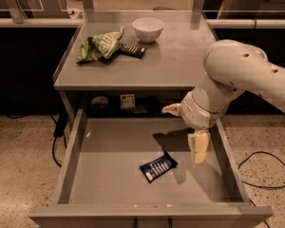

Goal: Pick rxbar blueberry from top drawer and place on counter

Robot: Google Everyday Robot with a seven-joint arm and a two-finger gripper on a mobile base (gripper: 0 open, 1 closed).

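Note:
My gripper needs to close on the middle of the rxbar blueberry (159, 166) that is lying flat in the open top drawer.
The rxbar blueberry (158, 166), a dark navy wrapper with white lettering, lies flat on the floor of the open top drawer (71, 156), right of centre and near the front. My gripper (186, 131) hangs over the right part of the drawer, above and to the right of the bar, not touching it. It is open and empty: one pale finger (171, 109) points left and the other (198, 147) points down. The grey counter (175, 61) lies above the drawer, and my white arm reaches in from the right over its front right corner.
On the counter stand a white bowl (148, 29), a green-and-white chip bag (100, 45) and a dark bar (133, 50) beside it. Black cables lie on the floor right (270, 170) and left (54, 144) of the cart.

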